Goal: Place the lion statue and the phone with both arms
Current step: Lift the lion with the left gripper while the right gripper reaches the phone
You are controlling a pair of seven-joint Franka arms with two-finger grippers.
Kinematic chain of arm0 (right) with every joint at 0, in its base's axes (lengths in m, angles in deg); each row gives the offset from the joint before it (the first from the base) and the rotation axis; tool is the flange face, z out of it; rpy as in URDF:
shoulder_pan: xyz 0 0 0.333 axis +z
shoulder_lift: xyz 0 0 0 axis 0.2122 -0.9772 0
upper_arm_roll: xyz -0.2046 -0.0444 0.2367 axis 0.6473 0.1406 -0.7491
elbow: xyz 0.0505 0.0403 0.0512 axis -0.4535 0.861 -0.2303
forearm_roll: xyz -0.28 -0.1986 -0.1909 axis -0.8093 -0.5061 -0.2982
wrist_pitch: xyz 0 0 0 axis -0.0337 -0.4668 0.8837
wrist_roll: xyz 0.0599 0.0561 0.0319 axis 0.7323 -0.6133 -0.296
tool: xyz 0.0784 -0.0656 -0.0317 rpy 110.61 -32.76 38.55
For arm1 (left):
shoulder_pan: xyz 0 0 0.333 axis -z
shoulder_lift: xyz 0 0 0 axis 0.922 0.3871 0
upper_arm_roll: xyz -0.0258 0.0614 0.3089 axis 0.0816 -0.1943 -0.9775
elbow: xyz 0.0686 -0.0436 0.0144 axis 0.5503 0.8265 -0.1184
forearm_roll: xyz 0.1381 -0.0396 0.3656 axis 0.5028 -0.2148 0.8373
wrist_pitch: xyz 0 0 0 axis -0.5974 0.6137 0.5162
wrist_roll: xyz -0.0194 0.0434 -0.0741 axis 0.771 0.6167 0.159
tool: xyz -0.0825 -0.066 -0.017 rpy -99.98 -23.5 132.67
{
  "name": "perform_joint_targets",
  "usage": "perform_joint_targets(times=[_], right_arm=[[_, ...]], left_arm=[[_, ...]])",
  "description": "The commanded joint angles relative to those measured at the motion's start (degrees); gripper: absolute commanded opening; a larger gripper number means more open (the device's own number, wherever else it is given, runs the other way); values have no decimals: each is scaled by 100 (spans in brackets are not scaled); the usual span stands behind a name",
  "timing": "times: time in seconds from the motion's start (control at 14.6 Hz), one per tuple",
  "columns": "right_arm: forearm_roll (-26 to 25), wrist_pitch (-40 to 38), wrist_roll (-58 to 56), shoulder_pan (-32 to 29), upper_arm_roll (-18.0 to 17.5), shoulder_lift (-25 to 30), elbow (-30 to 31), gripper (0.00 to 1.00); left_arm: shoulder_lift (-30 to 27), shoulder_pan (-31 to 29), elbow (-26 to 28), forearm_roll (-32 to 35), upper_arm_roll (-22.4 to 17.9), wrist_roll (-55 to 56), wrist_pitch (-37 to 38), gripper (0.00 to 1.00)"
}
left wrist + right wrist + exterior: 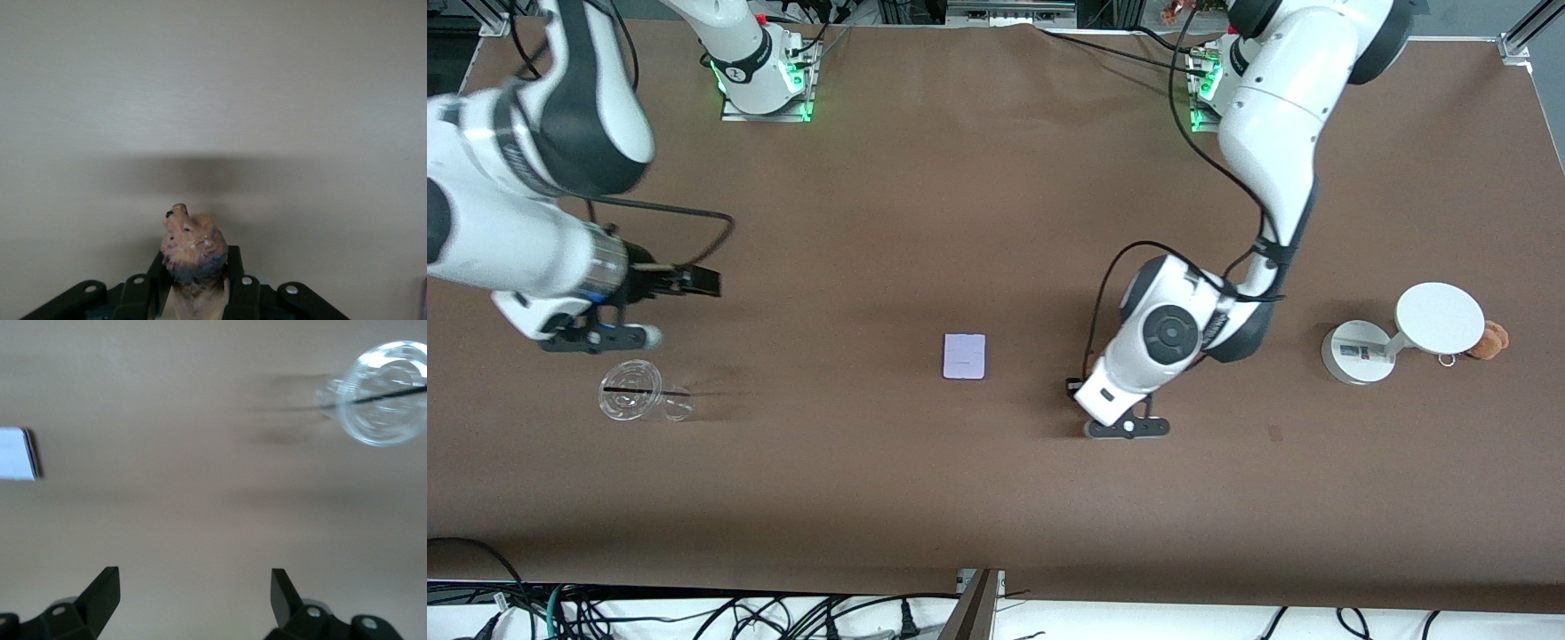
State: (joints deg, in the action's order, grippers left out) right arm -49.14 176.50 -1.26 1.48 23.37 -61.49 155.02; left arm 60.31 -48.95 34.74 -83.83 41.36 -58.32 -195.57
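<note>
Next, my left gripper lets go of the lion statue on the bare table (1280, 364) next to the white round stand, facing outward, away from my base.
The phone (965, 356), a flat pale lavender rectangle, lies on the brown table near its middle; its edge also shows in the right wrist view (17, 453). My left gripper (197, 267) is shut on the lion statue (193, 243), whose orange head and dark mane stick out between the fingers. In the front view the left gripper (1080, 391) is low over the table beside the phone, toward the left arm's end, and the hand hides the lion. My right gripper (703, 283) is open and empty, over bare table by a clear cup; its jaws stand wide apart (193, 583).
A clear plastic cup (636, 391) stands upright toward the right arm's end, also in the right wrist view (383, 393). A white round stand (1396, 338) and a tan plush with keyring (1489, 340) sit toward the left arm's end.
</note>
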Motion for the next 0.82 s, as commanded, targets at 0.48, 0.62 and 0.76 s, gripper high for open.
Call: perform_joint_targets(times=[0.48, 0.62, 0.76], right_arm=[[40, 3095, 2244, 1894, 14, -1725, -149, 100], [-3, 3702, 2603, 2228, 23, -2032, -158, 100], [-21, 4230, 2745, 2396, 32, -2305, -158, 100]], left_arm=[[-1940, -2125, 2403, 645, 38, -3364, -261, 0], [-2133, -2319, 2903, 821, 20, -3373, -664, 0], [-2169, -2512, 3335, 1094, 29, -3365, -1367, 0]])
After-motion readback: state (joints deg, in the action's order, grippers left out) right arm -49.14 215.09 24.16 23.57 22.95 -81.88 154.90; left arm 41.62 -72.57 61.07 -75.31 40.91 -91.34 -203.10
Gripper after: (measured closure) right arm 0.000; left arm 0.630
